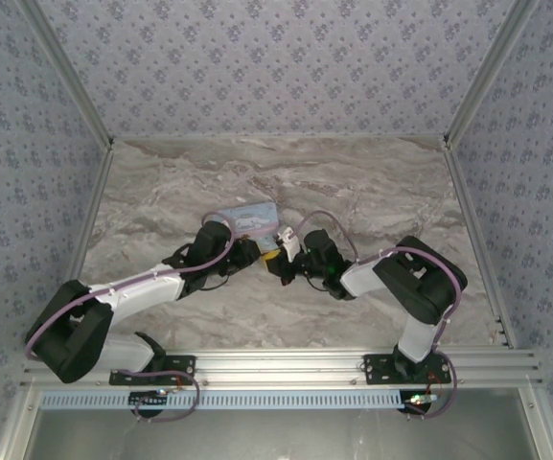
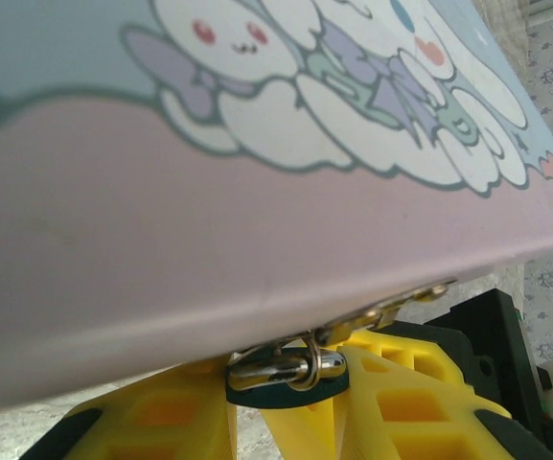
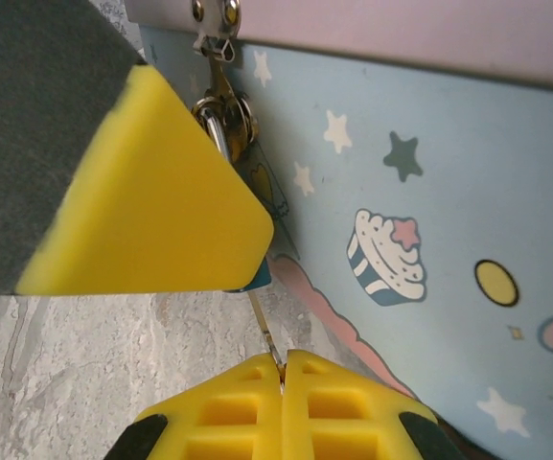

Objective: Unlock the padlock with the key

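Note:
The padlock's narrow edges are in my left gripper; it should open, back off, then pinch the padlock's broad sides (image 2: 288,401) before turning the key.
The padlock (image 2: 290,393), teal with a metal shackle (image 2: 281,369), hangs from the hasp of the cartoon tin box (image 2: 257,192). My left gripper (image 2: 290,407) is shut on its body, one yellow finger (image 2: 161,417) on each side. In the right wrist view a corner of the padlock (image 3: 260,276) peeks out under the left gripper's yellow finger (image 3: 151,192). My right gripper (image 3: 283,362) is shut on the key (image 3: 266,331). Its thin shaft reaches up to the padlock's underside; how deep it sits is hidden. From above, the left gripper (image 1: 260,251) and right gripper (image 1: 286,261) meet tip to tip.
The light-blue tin box (image 1: 247,218) lies on the marble table (image 1: 353,192) just behind both grippers. Patterned walls close in the table's left, right and back. Open marble surface lies beyond the box and to both sides.

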`<state>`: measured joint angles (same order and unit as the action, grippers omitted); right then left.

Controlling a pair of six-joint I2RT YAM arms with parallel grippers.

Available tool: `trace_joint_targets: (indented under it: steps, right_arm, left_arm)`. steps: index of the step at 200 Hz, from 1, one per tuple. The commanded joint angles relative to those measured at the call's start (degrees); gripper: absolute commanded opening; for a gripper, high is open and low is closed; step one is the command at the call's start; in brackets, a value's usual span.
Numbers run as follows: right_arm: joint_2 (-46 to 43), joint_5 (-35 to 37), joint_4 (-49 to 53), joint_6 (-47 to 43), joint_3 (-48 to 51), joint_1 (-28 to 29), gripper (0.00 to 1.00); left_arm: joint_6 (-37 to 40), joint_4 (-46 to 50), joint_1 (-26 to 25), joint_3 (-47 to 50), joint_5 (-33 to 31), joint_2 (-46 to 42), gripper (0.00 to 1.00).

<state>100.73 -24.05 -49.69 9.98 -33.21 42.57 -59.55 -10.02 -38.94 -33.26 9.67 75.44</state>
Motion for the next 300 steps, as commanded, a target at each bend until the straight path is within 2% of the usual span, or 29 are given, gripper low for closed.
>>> trace_joint_targets:
  steps: [1, 87, 161, 243, 300]
  right_arm:
    - [-0.20, -1.48, -3.51, -0.92, -3.44, -1.03, 0.00]
    - [-2.20, -3.63, -0.02, -1.78, -4.23, -3.02, 0.00]
    - [-2.26, -3.63, -2.07, 1.01, -4.71, -2.59, 0.00]
    - [2.92, 2.84, -5.23, 10.56, -1.21, -0.94, 0.00]
    - [3.40, 6.68, -1.02, 16.59, 0.85, 1.10, 0.00]
  left_arm:
    - [2.02, -1.23, -0.63, -2.42, 5.25, 0.30, 0.27]
    - [3.08, -0.51, -0.54, -2.43, 6.26, 1.46, 0.27]
    - [2.77, -1.81, -0.61, -2.85, 7.07, 3.11, 0.27]
    - [1.74, -6.35, -0.58, -2.43, 5.75, 8.82, 0.28]
    - [0.94, -9.64, 0.00, -1.21, 4.57, 11.96, 0.31]
